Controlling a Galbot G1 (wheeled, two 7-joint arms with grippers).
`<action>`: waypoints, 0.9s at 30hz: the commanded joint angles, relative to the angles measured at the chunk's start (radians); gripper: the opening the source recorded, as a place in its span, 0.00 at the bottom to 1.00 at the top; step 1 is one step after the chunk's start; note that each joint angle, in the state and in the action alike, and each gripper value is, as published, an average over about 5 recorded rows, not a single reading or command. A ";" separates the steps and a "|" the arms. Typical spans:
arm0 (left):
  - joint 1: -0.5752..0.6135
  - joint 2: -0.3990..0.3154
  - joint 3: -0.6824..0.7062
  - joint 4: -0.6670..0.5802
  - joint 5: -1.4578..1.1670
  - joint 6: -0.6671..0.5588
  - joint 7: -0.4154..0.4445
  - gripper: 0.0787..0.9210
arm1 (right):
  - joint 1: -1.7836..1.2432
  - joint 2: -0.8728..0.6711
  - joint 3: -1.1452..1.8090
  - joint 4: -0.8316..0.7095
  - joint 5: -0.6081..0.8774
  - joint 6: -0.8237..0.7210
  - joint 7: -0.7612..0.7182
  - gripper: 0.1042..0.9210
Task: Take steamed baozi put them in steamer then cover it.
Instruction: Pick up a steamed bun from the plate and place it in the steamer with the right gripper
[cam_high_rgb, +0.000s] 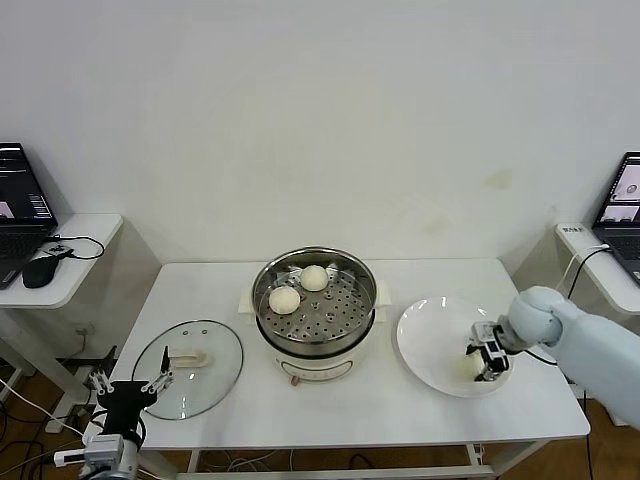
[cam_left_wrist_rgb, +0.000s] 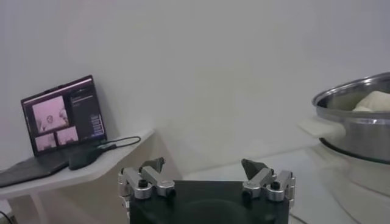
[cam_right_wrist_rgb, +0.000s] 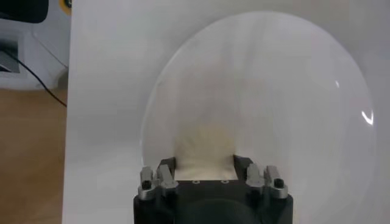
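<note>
My right gripper is going to set the baozi free on the bare front part of the steamer (cam_high_rgb: 314, 328), before the other baozi.
The steamer (cam_high_rgb: 316, 312) stands at the table's middle with two baozi inside, one at the left (cam_high_rgb: 285, 299) and one at the back (cam_high_rgb: 314, 278). A third baozi (cam_high_rgb: 467, 366) lies on the white plate (cam_high_rgb: 430, 340) at the right. My right gripper (cam_high_rgb: 487, 362) is down on the plate, its fingers pressed against both sides of this baozi (cam_right_wrist_rgb: 204, 149). The cover (cam_high_rgb: 188, 380) lies flat on the table at the left. My left gripper (cam_high_rgb: 128, 385) is open and empty, parked off the table's front left corner. The steamer's rim (cam_left_wrist_rgb: 359, 115) shows in the left wrist view.
Side tables with laptops stand at the far left (cam_high_rgb: 20, 210) and far right (cam_high_rgb: 622, 200). A mouse (cam_high_rgb: 40, 270) and cables lie on the left one. The wall is close behind the table.
</note>
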 joint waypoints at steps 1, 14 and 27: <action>-0.001 0.001 0.000 -0.003 -0.002 0.001 0.001 0.88 | 0.216 -0.036 -0.060 0.036 0.104 -0.007 -0.031 0.60; -0.007 0.010 -0.004 -0.024 -0.016 0.006 0.002 0.88 | 0.708 0.150 -0.300 0.016 0.309 -0.034 -0.005 0.60; 0.001 0.011 -0.037 -0.020 -0.032 0.004 0.002 0.88 | 0.804 0.469 -0.499 -0.003 0.445 0.026 0.094 0.61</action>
